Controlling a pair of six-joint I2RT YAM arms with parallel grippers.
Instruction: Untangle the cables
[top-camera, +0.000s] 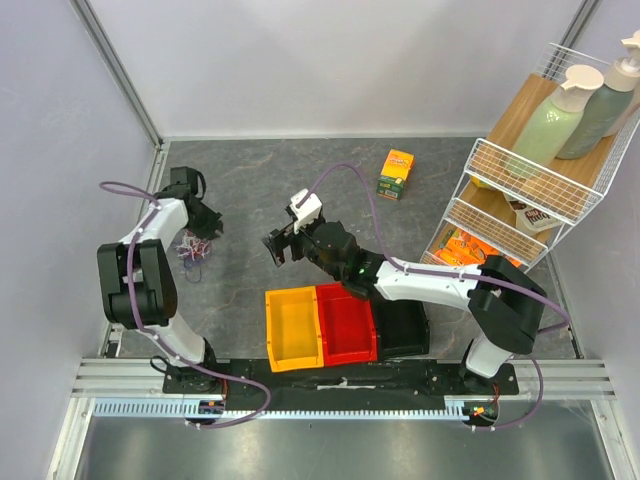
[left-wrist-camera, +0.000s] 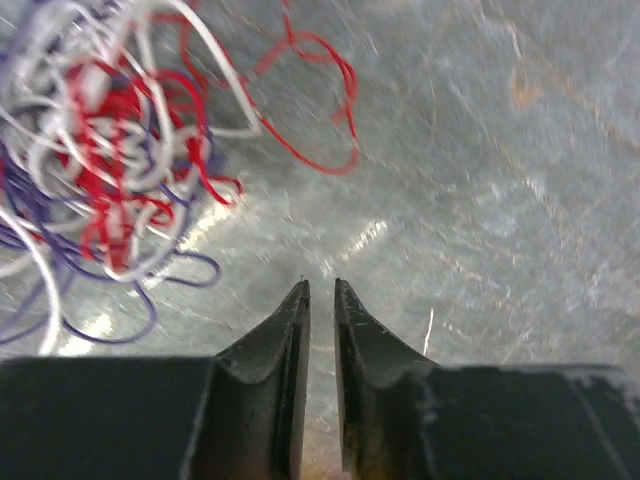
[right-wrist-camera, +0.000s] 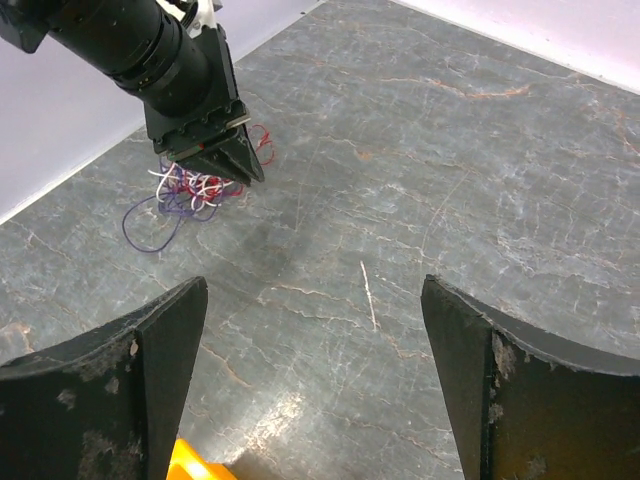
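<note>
My left gripper will open, grip the cables (left-wrist-camera: 125, 165) and bring them closer, because the tangle lies beside its fingers and far from my right gripper.
The cables (top-camera: 192, 248) lie as one tangle of thin red, white and purple wires on the grey table at the left. In the left wrist view the tangle (left-wrist-camera: 110, 150) fills the upper left, with one red loop trailing to the right. My left gripper (left-wrist-camera: 321, 290) hangs just beside the tangle; its jaws stand a narrow gap apart with nothing between them. From the right wrist view I see the left gripper (right-wrist-camera: 240, 165) low over the cables (right-wrist-camera: 195, 188). My right gripper (right-wrist-camera: 315, 295) is wide open and empty, above bare table to the right of the tangle (top-camera: 278, 245).
A yellow bin (top-camera: 293, 330), a red bin (top-camera: 347, 322) and a black bin (top-camera: 405, 325) sit in a row at the near edge. An orange box (top-camera: 397, 172) stands at the back. A white wire rack (top-camera: 530, 190) with bottles and packets fills the right side.
</note>
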